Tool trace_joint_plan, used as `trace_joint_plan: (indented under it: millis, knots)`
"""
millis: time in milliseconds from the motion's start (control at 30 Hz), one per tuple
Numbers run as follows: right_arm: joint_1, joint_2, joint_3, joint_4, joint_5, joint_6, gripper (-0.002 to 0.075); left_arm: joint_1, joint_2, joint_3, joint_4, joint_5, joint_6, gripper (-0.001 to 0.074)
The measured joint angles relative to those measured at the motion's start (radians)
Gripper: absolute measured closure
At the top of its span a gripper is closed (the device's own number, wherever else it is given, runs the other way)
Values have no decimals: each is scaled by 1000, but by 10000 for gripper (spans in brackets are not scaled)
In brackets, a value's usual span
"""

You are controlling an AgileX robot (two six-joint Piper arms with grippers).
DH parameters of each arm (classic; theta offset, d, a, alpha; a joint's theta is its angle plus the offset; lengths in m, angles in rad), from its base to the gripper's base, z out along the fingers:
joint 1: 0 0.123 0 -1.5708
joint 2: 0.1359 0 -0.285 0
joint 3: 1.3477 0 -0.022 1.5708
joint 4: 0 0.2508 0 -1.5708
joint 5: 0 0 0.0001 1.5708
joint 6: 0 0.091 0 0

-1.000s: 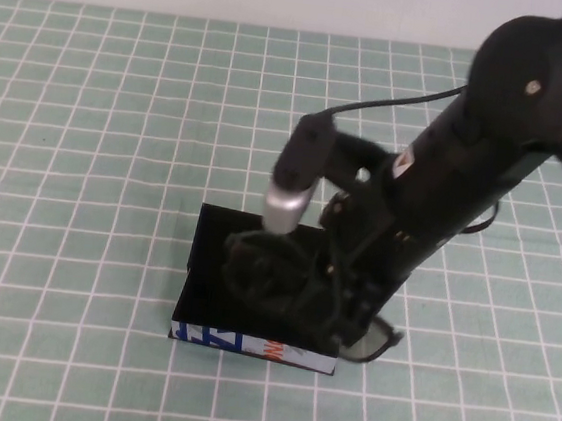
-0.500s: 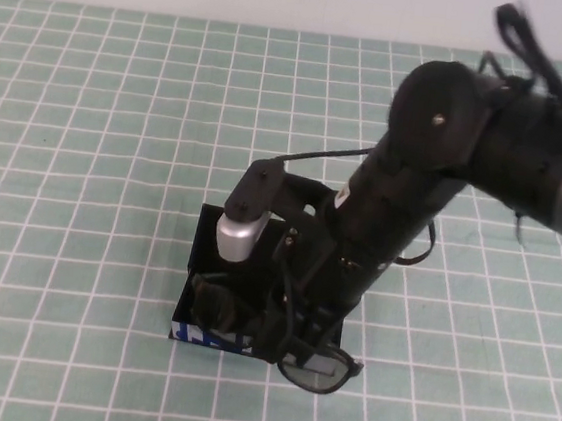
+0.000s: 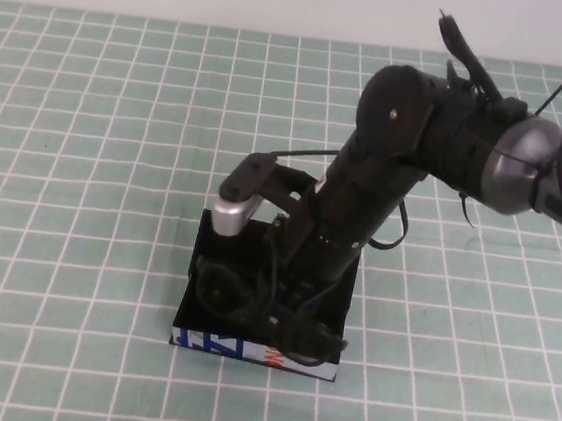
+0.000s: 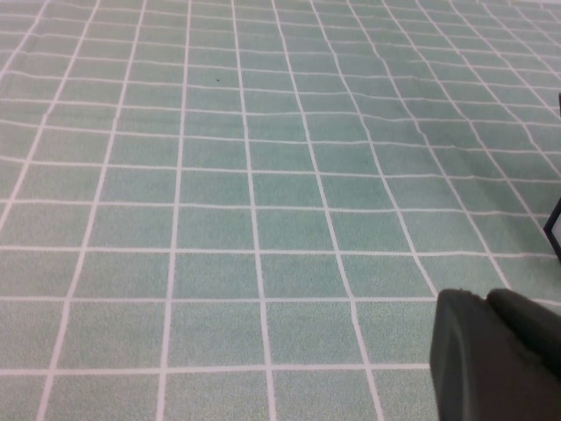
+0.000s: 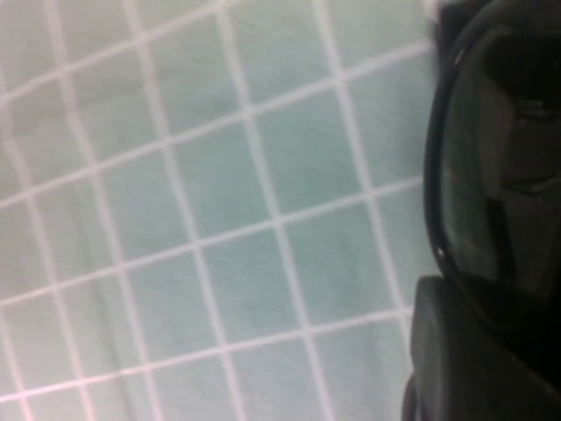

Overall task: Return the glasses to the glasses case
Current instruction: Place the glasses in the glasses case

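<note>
My right gripper should release the black glasses inside the black glasses case (image 3: 255, 319), setting them down close along the printed side of the case.
The black glasses case (image 3: 198, 262) lies open on the checked cloth, its blue, white and orange printed side (image 3: 236, 347) facing me. My right gripper (image 3: 290, 317) reaches down into the case and is shut on the black glasses (image 3: 309, 342), which sit low over the case's front right part. In the right wrist view one lens rim (image 5: 438, 175) shows just past a dark finger (image 5: 465, 351). My left gripper (image 4: 495, 351) is out of the high view; its wrist view shows it shut and empty low over the cloth.
A green cloth with a white grid (image 3: 86, 150) covers the table. The right arm (image 3: 420, 135) and its cables lean over the case from the back right. A dark corner (image 4: 555, 226) shows at the edge of the left wrist view.
My right arm has swung left and down, carrying the glasses from beyond the case's front right corner to inside its front edge. The left arm has not moved.
</note>
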Motion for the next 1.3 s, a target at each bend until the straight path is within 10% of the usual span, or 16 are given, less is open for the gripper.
trace_joint_plan:
  millis: [1300]
  knots:
    - [-19,106,-61,-62,-4,-95,651,0,0,0,0,0,0,737]
